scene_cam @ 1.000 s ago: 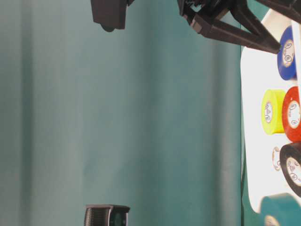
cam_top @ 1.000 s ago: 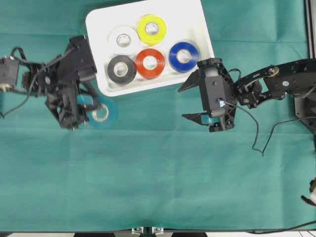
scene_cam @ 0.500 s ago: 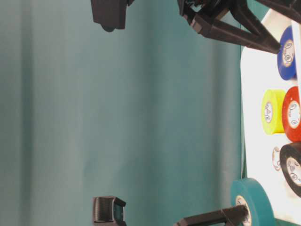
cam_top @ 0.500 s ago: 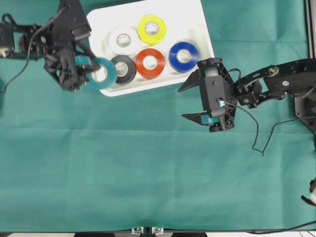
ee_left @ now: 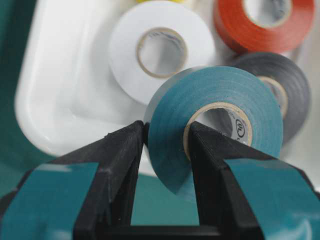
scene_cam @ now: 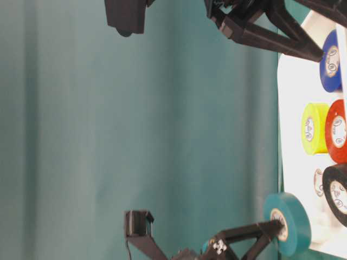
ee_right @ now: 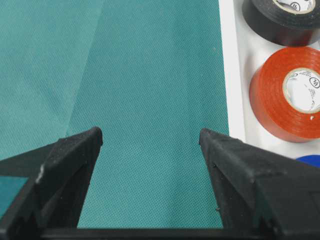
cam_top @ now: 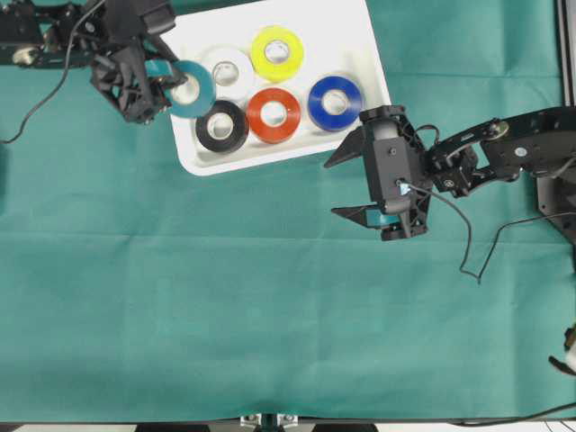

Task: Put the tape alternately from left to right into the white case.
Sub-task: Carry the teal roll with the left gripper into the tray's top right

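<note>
The robot's left gripper needs to release the teal tape, now tilted above the white case, in the empty far corner of the white case [cam_top: 325, 36], behind the blue roll.
My left gripper [cam_top: 173, 83] is shut on the teal tape [cam_top: 192, 88], one finger in its core and one outside its wall [ee_left: 167, 132]. It holds the roll tilted above the left end of the white case [cam_top: 360, 40], beside the white roll [cam_top: 226, 72] and above the black roll [cam_top: 221, 126]. The yellow [cam_top: 276, 52], red [cam_top: 274, 114] and blue [cam_top: 335, 102] rolls also lie flat in the case. My right gripper [cam_top: 333, 189] hovers open over the cloth just off the case's near right edge, with nothing between its fingers [ee_right: 150, 137].
A green cloth [cam_top: 270, 315] covers the whole table. The case's left corner [ee_left: 60, 90] lies bare below the held roll. Cables [cam_top: 468, 243] trail from the right arm.
My left gripper has carried the teal roll from above the cloth back to above the case's left end. The right arm has not moved.
</note>
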`<state>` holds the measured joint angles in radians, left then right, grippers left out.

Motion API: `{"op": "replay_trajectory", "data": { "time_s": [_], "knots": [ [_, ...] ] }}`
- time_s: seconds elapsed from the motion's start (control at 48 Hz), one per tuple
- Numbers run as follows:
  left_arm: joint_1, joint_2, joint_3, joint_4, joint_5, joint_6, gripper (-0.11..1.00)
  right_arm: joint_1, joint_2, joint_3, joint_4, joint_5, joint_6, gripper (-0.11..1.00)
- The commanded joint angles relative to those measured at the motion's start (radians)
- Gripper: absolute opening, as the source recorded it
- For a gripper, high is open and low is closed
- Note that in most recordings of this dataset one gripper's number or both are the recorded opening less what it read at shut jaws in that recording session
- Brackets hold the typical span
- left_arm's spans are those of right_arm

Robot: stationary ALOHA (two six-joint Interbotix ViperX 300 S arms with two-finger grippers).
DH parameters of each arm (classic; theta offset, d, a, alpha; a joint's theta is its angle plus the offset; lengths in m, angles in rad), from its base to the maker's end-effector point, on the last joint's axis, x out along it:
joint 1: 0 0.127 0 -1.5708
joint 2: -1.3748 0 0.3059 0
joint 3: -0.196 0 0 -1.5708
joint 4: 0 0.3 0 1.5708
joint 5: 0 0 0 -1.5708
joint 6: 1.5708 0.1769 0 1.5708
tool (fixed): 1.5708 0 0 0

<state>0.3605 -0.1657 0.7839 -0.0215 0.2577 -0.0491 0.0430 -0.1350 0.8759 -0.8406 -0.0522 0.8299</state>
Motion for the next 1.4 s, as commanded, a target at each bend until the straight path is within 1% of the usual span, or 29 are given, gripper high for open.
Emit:
{"op": "replay_trajectory", "data": {
  "time_s": [0.0,0.271,0.458,0.562,0.771,0.896,1.104,1.375],
  "knots": [
    [0.012,0.012,-0.044,0.002,-0.015,0.009,-0.02,0.003,-0.018,-0.020,0.003,-0.006,0.002,0.86],
    [0.014,0.103,-0.170,0.002,-0.043,0.023,-0.02,0.003,-0.009,-0.020,0.003,-0.006,0.002,0.86],
    [0.018,0.193,-0.281,0.003,-0.043,0.098,-0.02,0.003,-0.006,-0.023,0.003,-0.006,0.002,0.86],
    [0.026,0.253,-0.350,0.002,-0.044,0.126,-0.02,0.003,-0.006,-0.026,0.003,-0.006,0.002,0.86],
    [0.048,0.365,-0.482,0.002,-0.046,0.147,-0.02,0.003,0.003,-0.031,0.003,-0.006,0.002,0.86],
    [0.057,0.407,-0.538,0.002,-0.046,0.152,-0.02,0.003,0.008,-0.035,0.003,-0.008,0.002,0.86],
    [0.057,0.433,-0.578,0.002,-0.055,0.164,-0.02,0.003,0.012,-0.035,0.005,-0.008,0.002,0.86],
    [0.052,0.442,-0.543,0.002,-0.169,0.219,-0.02,0.003,0.012,-0.032,0.003,-0.008,0.002,0.86]
  ]
}}
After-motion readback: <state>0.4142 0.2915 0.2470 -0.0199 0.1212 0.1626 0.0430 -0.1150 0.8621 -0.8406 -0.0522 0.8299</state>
